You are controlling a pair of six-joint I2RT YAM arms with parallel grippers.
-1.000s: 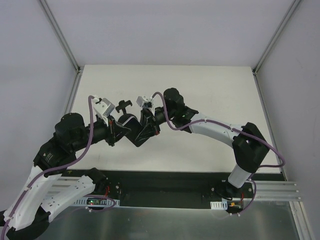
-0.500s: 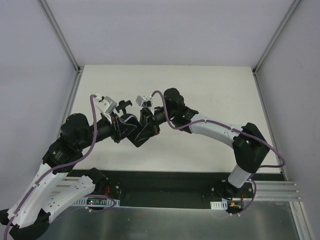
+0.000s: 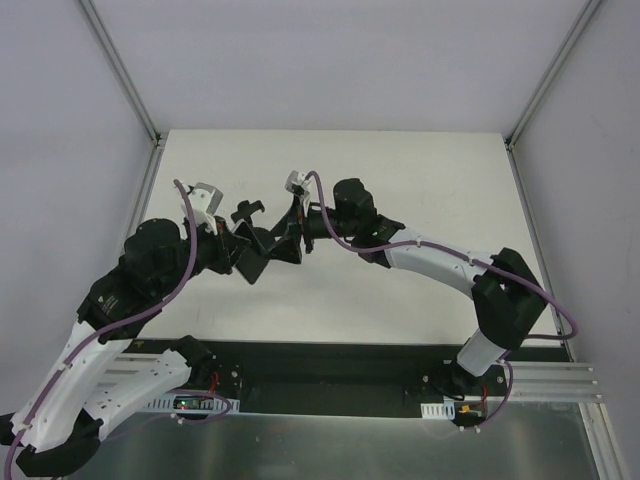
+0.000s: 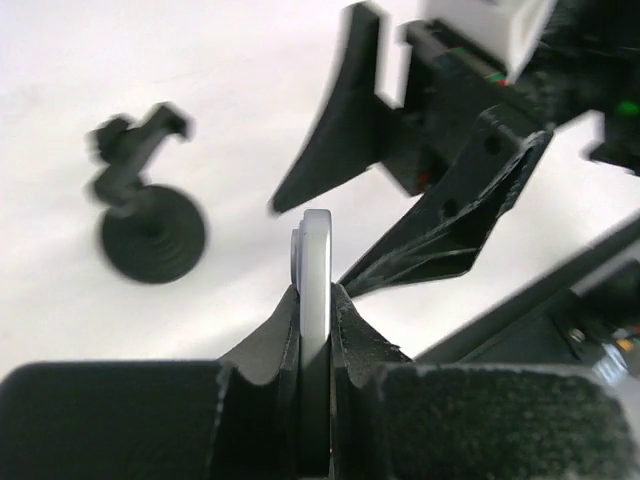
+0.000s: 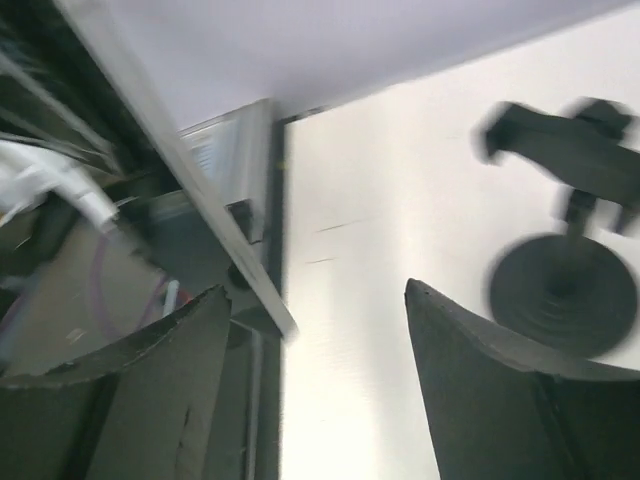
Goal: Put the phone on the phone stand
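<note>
I move my right gripper to the phone stand next and close it on the far end of its top bar (image 3: 260, 206) (image 5: 628, 208), away from my left gripper.
The phone (image 3: 258, 264) is a black slab held off the table in my left gripper (image 3: 240, 254). In the left wrist view it shows edge-on as a pale strip (image 4: 318, 240), clamped between the jaws of my left gripper (image 4: 317, 292). My right gripper (image 3: 288, 236) is open just right of the phone, and its dark fingers (image 4: 345, 130) stand apart to either side of the phone's far end. Between my right gripper (image 5: 312, 288) fingertips the phone's end shows, with table beyond. The phone stand (image 3: 247, 212) is upright on its round base (image 4: 152, 232), behind the grippers, and appears blurred at the right (image 5: 562, 285).
The white table (image 3: 420, 180) is walled by grey panels with metal corner posts (image 3: 125, 75). A black rail (image 3: 330, 365) with the arm bases runs along the near edge. Both arms crowd the left middle of the table.
My right gripper has opened and let go of the phone. The left gripper has closed on it and carried it slightly left, toward the stand.
</note>
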